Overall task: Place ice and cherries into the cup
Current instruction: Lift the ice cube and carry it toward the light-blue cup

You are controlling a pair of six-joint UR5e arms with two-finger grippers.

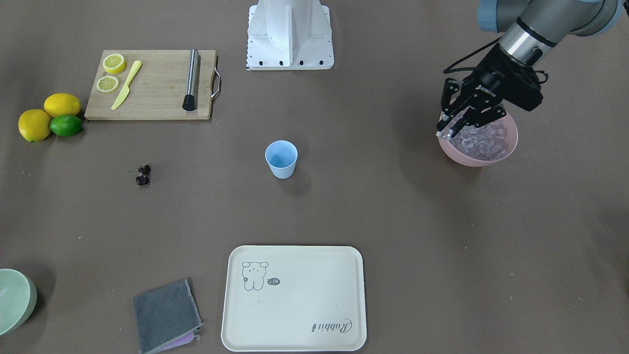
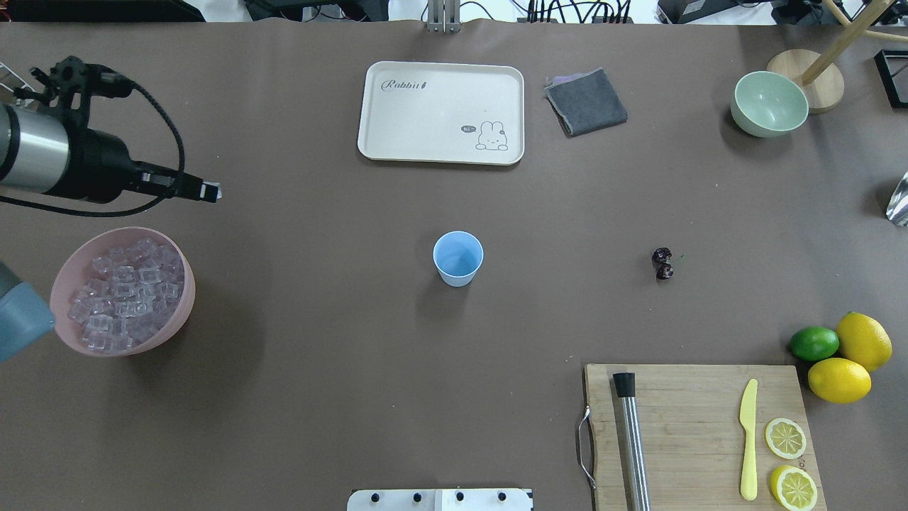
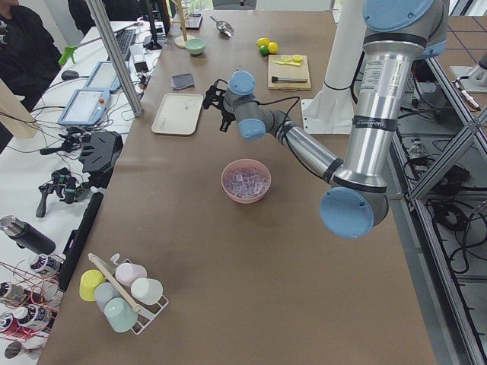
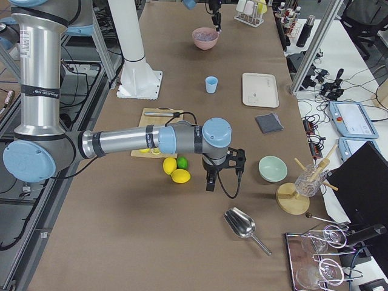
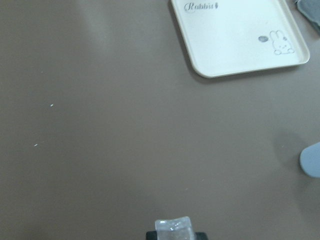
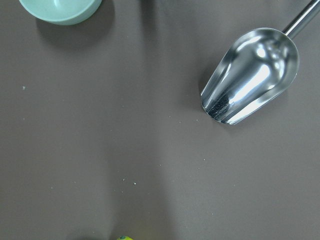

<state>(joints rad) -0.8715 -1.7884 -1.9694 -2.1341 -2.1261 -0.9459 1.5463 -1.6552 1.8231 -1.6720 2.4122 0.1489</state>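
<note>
My left gripper has a spot to let go of the ice cube. It will drop it onto the empty bottom inside the pale blue cup (image 1: 281, 162) (image 5: 313, 160).
The pale blue cup (image 2: 457, 257) stands upright mid-table, with nothing showing inside it. The two dark cherries (image 2: 662, 263) lie on the table toward the robot's right of the cup. My left gripper (image 2: 211, 191) is raised just past the pink bowl (image 2: 181, 312) and is shut on one clear ice cube (image 5: 173, 227). The bowl is heaped with ice (image 2: 124, 294). The cup (image 5: 312, 160) shows at the right edge of the left wrist view. My right gripper (image 4: 209, 182) hangs open over the table near the lemons.
A cream tray (image 2: 440, 152) and a grey cloth (image 2: 586, 101) lie at the far side. A pale green bowl (image 2: 769, 103) is far right. A cutting board (image 2: 699, 397) bears lemon slices, a yellow knife and a metal muddler. Lemons and a lime (image 2: 814, 343) sit beside it. A metal scoop (image 6: 252, 77) lies nearby.
</note>
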